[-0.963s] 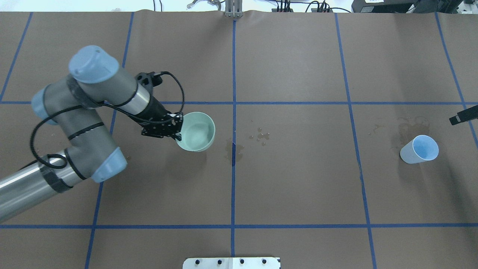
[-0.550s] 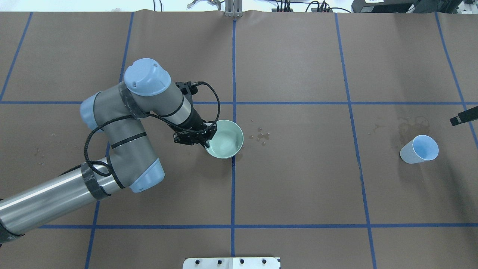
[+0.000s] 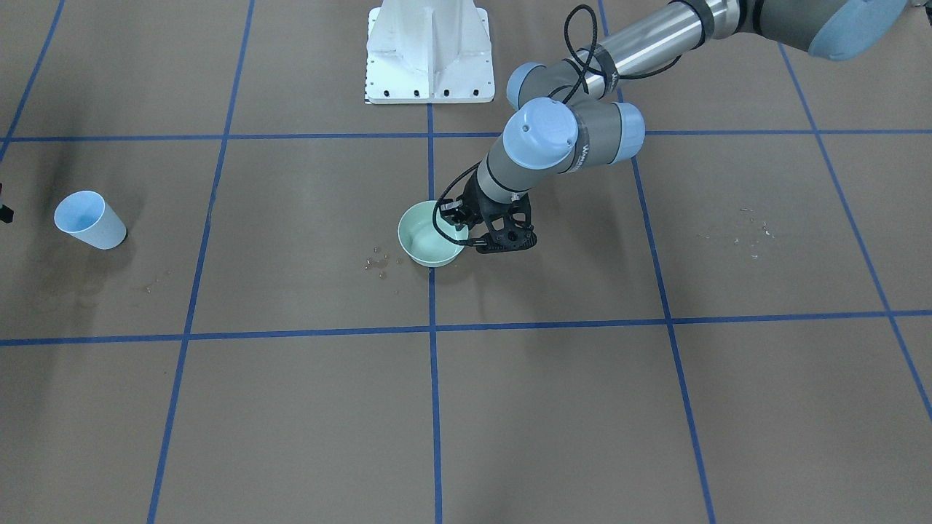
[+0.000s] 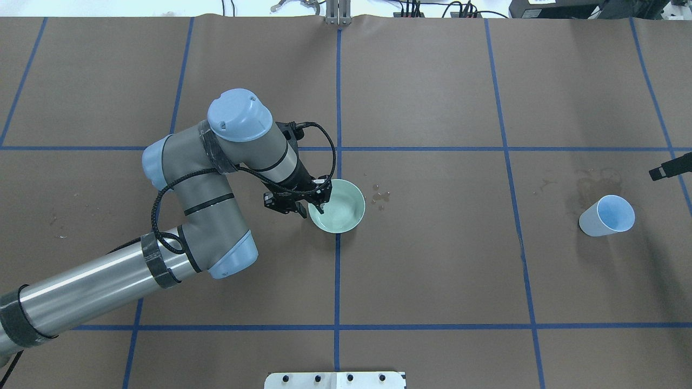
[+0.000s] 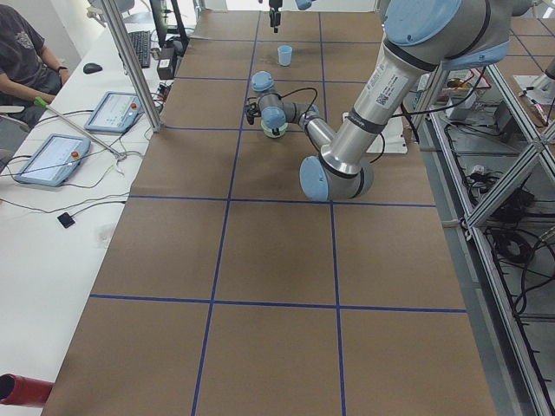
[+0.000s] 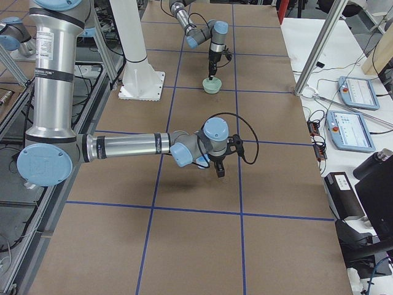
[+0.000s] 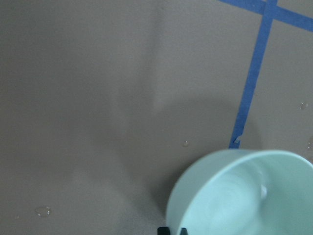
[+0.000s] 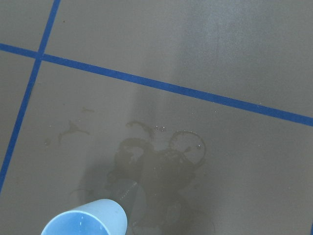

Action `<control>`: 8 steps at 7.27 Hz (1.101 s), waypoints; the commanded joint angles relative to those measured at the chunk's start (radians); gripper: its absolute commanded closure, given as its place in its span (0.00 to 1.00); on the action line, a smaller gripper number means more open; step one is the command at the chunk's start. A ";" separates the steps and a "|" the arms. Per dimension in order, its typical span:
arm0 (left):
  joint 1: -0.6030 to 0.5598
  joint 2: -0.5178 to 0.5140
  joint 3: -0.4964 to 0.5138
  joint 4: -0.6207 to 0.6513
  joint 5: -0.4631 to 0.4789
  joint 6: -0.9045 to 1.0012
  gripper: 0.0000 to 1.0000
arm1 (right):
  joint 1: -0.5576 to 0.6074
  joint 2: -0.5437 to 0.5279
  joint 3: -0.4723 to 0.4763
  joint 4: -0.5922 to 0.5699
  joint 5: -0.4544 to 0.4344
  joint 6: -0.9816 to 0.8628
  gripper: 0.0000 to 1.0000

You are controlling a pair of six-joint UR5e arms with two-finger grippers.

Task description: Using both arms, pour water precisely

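My right gripper should move to the light blue cup next and close around the cup's body (image 3: pixel 108 222) (image 8: pixel 115 215), under the cup's open rim.
My left gripper (image 4: pixel 319 197) is opening at the near-left rim of a mint green bowl (image 4: pixel 338 208), which is low over the table's blue centre line. From across the table, the bowl (image 3: pixel 426 244) sits just left of the gripper (image 3: pixel 459 231). The smooth, pale inside of the bowl (image 7: pixel 244 196) shows in the left wrist view. A light blue cup (image 4: pixel 607 216) stands upright at the far right, and its rim (image 8: pixel 88 220) shows in the right wrist view. Only a black tip of my right gripper (image 4: pixel 670 166) shows at the right edge, so I cannot tell its state.
Spilled droplets (image 4: pixel 380 195) lie just right of the bowl. A dark wet stain (image 8: pixel 161 171) marks the brown paper behind the cup. The white pedestal base (image 3: pixel 428 51) stands at the robot's side of the table. A person sits at a side desk (image 5: pixel 22 61).
My left arm has carried the bowl to the right, from left of the centre line onto it. The cup and the right gripper's tip have stayed in place.
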 commanded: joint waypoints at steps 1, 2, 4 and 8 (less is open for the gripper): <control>-0.023 0.020 -0.080 0.006 -0.001 -0.003 0.00 | -0.027 0.000 -0.007 0.136 0.001 0.027 0.00; -0.026 0.057 -0.126 0.006 -0.001 -0.004 0.00 | -0.057 -0.052 -0.002 0.292 -0.010 0.103 0.00; -0.035 0.077 -0.163 0.008 -0.001 -0.013 0.00 | -0.143 -0.159 -0.002 0.608 -0.137 0.290 0.00; -0.043 0.096 -0.180 0.008 0.002 -0.027 0.00 | -0.293 -0.284 -0.007 0.901 -0.356 0.354 0.00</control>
